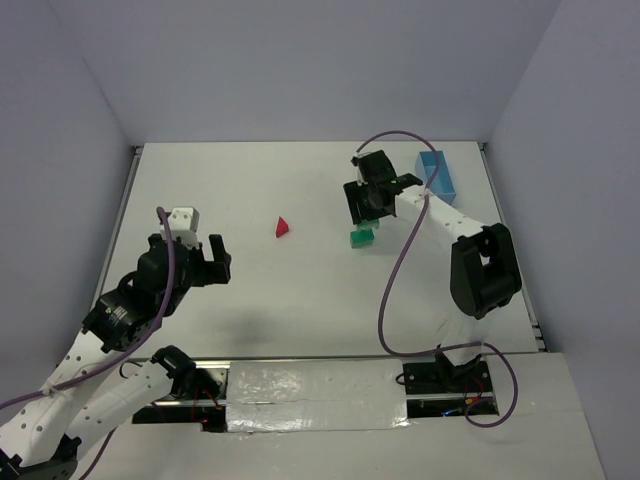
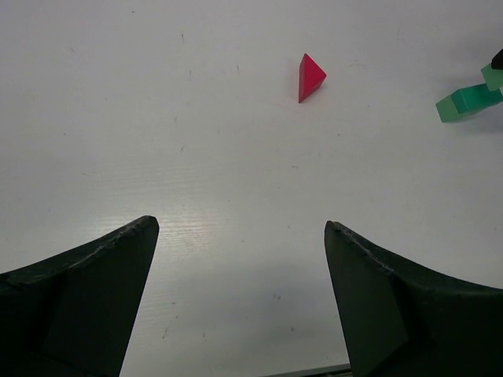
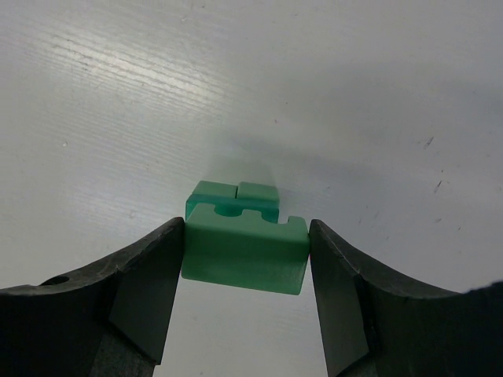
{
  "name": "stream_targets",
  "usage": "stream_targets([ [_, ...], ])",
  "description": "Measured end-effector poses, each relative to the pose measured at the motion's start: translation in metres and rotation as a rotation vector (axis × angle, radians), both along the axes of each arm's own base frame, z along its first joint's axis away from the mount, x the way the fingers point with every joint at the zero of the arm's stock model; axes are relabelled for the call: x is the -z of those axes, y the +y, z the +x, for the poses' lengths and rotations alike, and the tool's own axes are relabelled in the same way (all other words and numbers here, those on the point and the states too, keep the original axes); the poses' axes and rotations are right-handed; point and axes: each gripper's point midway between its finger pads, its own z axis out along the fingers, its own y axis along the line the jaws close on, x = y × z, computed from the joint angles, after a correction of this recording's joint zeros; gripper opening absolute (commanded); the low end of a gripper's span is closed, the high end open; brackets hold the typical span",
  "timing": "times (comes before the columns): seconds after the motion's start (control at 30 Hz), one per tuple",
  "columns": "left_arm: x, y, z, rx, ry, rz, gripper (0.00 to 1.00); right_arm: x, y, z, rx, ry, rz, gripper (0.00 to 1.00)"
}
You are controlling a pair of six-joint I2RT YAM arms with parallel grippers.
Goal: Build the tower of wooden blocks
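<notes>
My right gripper will let go of the green notched block on top of the two green pieces (image 1: pixel 362 233) (image 3: pixel 233 202) lying side by side.
My right gripper (image 3: pixel 245 228) is shut on a green notched block (image 3: pixel 245 255) and holds it by its two ends just above another green block (image 3: pixel 234 191) that lies on the table. From above, this gripper (image 1: pixel 366 212) hangs over the green pieces (image 1: pixel 361 238) at the right of the middle. The red triangular piece (image 1: pixel 283 227) lies alone on the table, left of them. My left gripper (image 1: pixel 192 256) stands open with nothing in it, nearer the front left. Its wrist view shows the red piece (image 2: pixel 310 76) far ahead and the green pieces (image 2: pixel 466 102) at the right edge.
A light blue tray (image 1: pixel 437 175) stands at the back right, behind the right arm. The white table (image 1: pixel 300 290) is walled at the back and on both sides.
</notes>
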Motion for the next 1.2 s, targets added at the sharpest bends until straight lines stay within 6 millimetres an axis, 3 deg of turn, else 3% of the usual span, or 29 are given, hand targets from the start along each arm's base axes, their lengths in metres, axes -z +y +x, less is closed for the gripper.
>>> stream_targets([
  [0.4, 0.002, -0.001, 0.001, 0.0, 0.01, 0.006, 1.0, 0.0, 0.008, 0.002, 0.024, -0.006, 0.056, 0.46],
  [0.9, 0.003, -0.001, 0.001, 0.001, 0.012, 0.008, 1.0, 0.017, 0.01, -0.011, 0.036, 0.033, 0.05, 0.47],
  [1.2, 0.003, -0.001, 0.001, 0.001, 0.012, 0.008, 1.0, 0.017, 0.01, -0.012, 0.036, 0.032, 0.044, 0.51],
])
